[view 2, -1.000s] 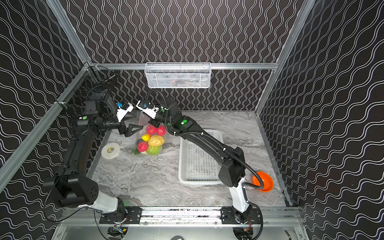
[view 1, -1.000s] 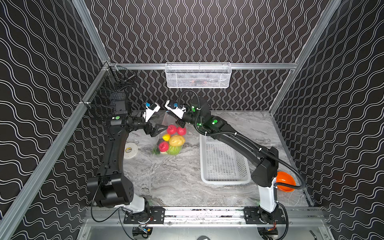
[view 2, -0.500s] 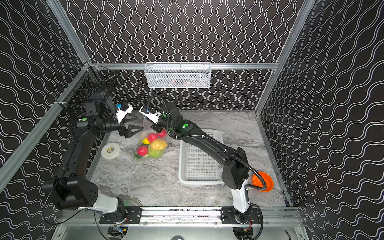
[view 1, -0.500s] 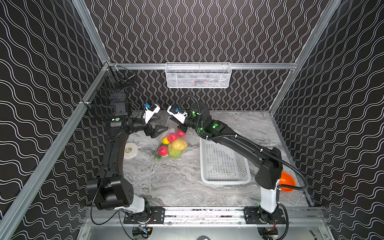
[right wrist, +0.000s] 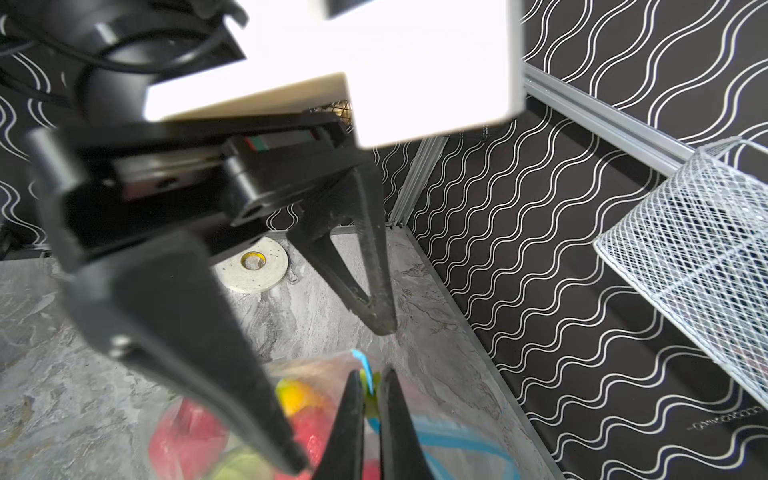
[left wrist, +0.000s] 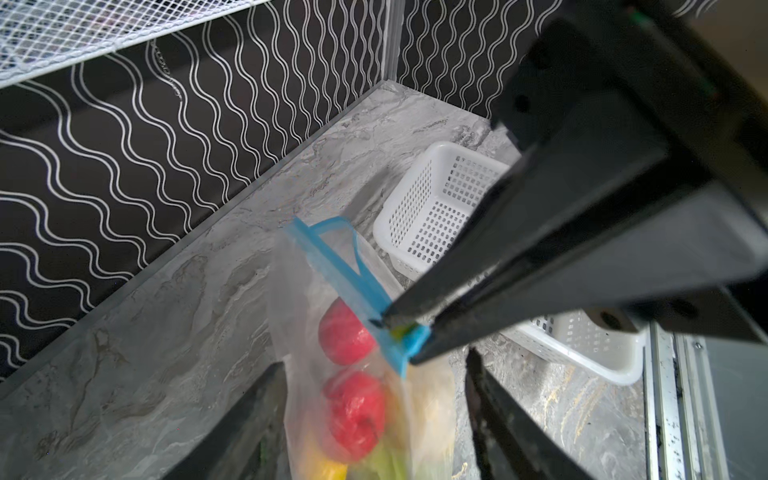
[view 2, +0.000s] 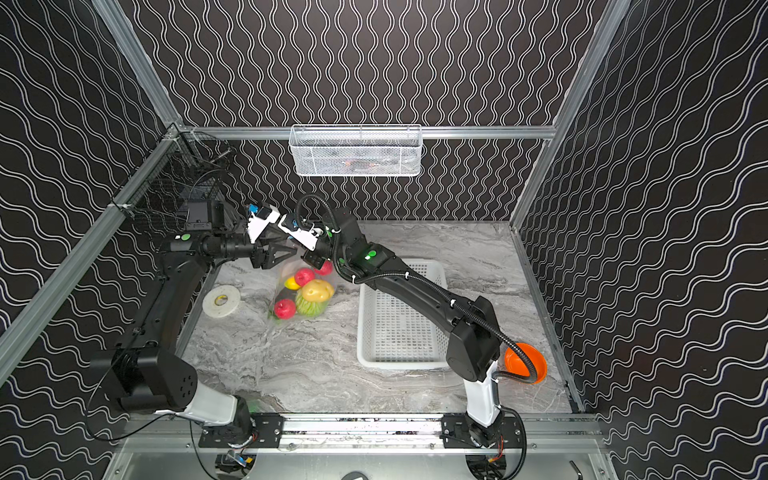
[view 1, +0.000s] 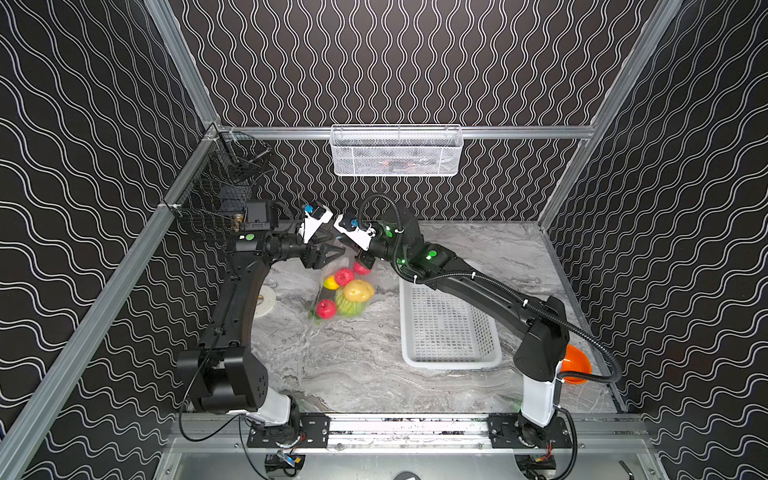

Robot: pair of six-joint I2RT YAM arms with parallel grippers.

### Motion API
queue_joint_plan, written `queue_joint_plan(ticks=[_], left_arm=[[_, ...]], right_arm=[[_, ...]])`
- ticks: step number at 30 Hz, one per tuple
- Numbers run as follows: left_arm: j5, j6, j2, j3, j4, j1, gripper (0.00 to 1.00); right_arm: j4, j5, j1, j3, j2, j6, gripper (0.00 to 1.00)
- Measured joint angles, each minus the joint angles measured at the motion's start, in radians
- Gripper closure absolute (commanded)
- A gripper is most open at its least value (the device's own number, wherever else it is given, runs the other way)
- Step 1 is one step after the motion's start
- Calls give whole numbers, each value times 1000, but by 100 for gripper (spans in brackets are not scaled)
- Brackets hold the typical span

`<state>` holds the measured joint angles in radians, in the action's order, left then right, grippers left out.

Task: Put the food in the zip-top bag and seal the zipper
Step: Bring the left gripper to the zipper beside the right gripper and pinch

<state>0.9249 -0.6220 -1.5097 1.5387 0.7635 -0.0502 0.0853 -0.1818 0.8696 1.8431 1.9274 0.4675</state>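
Only the robot's right gripper holds the bag, by the yellow slider tab, so next the left gripper pinches the zipper's end (right wrist: 360, 357) before the right gripper takes the tab again.
The zip-top bag (view 1: 328, 286) (view 2: 286, 270) hangs just above the table with the food (view 1: 358, 291) (view 2: 316, 290) inside: red fruits, yellow pieces and something green. My right gripper (right wrist: 372, 376) (view 1: 365, 262) is shut on the yellow slider tab (right wrist: 369, 388) at one end of the light-blue zipper (left wrist: 345, 274). Toward its far end the zipper's two strips stand apart. My left gripper (left wrist: 374, 361) (view 1: 332, 254) is open, one finger on each side of the bag's upper part, close to the plastic.
A white perforated basket (view 1: 449, 332) sits to the right of the bag. A tape roll (view 2: 221, 300) lies to its left. An orange bowl (view 2: 525, 363) is at the front right. A wire basket (view 1: 395, 151) hangs on the back wall, a black one (view 1: 216, 195) on the left.
My left gripper's jaws have narrowed around the bag. The right gripper has come down slightly with the zipper end, and the bag has sunk a little.
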Motion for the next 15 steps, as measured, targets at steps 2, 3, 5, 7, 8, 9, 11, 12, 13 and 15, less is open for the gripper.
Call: queue_joint_plan(ticks=[2, 3, 5, 7, 8, 9, 11, 12, 13, 15], left_arm=[[-8, 18, -3, 3, -14, 5, 49], [-12, 20, -5, 5, -14, 8, 53], [-18, 25, -5, 5, -14, 13, 65], [-20, 29, -5, 5, -12, 16, 78], [-22, 30, -5, 5, -13, 17, 85], [-23, 41, -5, 5, -13, 19, 91], [-20, 41, -5, 5, -13, 22, 100], [-24, 42, -5, 5, -13, 24, 100], [-27, 42, -5, 6, -8, 25, 100], [-27, 42, -4, 6, 0, 25, 100]], right_arm=[[0, 0, 0, -4, -3, 0, 100], [0, 1, 0, -5, -3, 0, 100], [-1, 2, -1, -8, -5, 0, 100], [-5, 7, -1, -13, -8, 1, 100], [-7, 8, -1, -16, -10, 1, 100], [-7, 8, -1, -22, -12, 1, 100], [-8, 3, 0, -31, -12, 1, 100], [-9, 0, 0, -36, -13, 1, 100], [-12, -4, 0, -41, -14, 1, 100], [-18, -9, 0, -45, -14, 2, 100]])
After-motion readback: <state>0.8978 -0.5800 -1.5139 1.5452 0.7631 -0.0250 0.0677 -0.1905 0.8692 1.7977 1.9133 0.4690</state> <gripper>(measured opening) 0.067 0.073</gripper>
